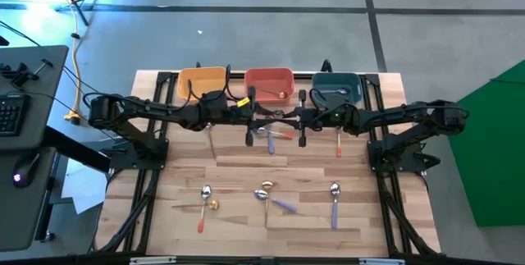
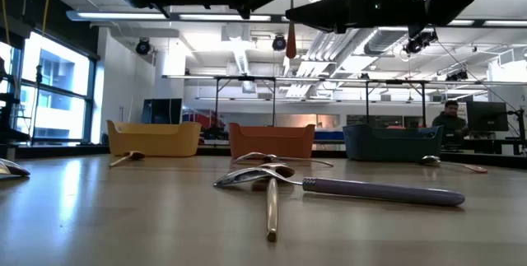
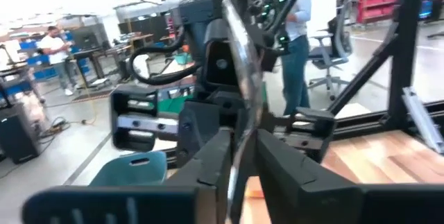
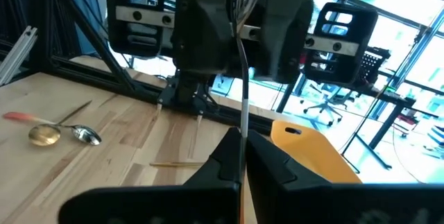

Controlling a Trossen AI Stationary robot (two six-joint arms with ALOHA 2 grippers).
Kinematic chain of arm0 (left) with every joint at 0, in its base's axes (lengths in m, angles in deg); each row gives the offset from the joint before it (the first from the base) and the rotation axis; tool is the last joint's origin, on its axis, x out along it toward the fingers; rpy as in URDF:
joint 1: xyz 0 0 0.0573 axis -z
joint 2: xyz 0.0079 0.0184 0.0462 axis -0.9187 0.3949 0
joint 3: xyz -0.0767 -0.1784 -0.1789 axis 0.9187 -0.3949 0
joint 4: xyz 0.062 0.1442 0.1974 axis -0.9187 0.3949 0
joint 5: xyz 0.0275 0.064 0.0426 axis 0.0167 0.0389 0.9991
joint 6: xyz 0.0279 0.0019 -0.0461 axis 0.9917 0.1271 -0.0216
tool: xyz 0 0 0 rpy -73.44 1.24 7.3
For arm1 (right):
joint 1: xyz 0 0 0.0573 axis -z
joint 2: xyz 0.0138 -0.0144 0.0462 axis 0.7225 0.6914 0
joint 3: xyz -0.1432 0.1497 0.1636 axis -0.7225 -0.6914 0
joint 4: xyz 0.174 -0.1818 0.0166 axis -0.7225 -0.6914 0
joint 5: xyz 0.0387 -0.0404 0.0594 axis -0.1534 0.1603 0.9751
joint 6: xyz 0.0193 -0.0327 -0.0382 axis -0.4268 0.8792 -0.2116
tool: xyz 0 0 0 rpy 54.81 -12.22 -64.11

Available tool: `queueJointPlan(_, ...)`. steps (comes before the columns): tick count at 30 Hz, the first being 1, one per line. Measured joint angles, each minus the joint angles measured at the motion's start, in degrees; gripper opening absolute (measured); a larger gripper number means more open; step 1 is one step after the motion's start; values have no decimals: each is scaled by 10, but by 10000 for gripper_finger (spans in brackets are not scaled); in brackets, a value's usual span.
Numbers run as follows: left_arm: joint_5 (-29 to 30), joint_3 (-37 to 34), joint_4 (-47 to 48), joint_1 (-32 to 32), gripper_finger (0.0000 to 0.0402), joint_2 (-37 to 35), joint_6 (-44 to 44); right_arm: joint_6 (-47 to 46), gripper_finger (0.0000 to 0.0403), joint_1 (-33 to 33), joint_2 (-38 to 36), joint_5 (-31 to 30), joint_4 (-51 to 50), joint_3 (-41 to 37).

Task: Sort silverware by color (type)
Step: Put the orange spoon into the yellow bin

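The spoon is in my right gripper, far from the yellow bin, so my left gripper should open and grip just below the spoon's bowl [image 3: 248, 131] to take it over.
Both arms meet above the middle of the table, in front of the red bin [image 1: 269, 83]. My left gripper [image 1: 264, 121] [image 3: 239, 172] and right gripper [image 1: 287, 121] [image 4: 243, 160] face each other, the right one shut on one upright spoon [image 3: 241, 64] [image 4: 244, 78] with a silver shaft, the left one still open around it. Its red-orange handle end [image 2: 291, 44] hangs below them. Other spoons lie flat on the table: two under the grippers [image 1: 272, 136], a red-handled one [image 1: 338, 142], a gold one [image 1: 212, 142], and several near the front [image 1: 205, 195] [image 1: 267, 191] [image 1: 334, 199]. My left gripper has the spoon between its two open fingers [image 3: 211, 161], at the silver upper part [image 3: 243, 123], coming level from the table's left and lying across it. The spoon is lifted clear and stands upright. My right gripper pinches the thin silver shaft [image 4: 243, 123] between its two fingers [image 4: 223, 156], coming level from the table's right and lying across it. Red-orange handle shows just below the fingers [image 4: 241, 211].
The yellow bin [image 1: 203, 83], red bin and teal bin [image 1: 336, 89] stand in a row at the far edge. Spoons lie in the red bin [image 1: 277, 95] and the teal bin [image 1: 328, 93]. Black frame rails run along both table sides. People show in the room behind.
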Motion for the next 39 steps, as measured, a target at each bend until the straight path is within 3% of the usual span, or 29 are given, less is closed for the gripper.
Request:
queueJointPlan(4,-10,0,-6,3,50,0,-7,-4,0,0,0,0,4,0)
queueJointPlan(15,-8,0,-6,-4,133,0,-22,-4,0,0,0,0,9,0)
queueJointPlan(27,-37,0,-27,-6,110,2,-27,-9,0,0,0,-1,17,0)
queueJointPlan(39,-56,79,-27,-6,100,87,-27,-11,0,0,0,-1,25,0)
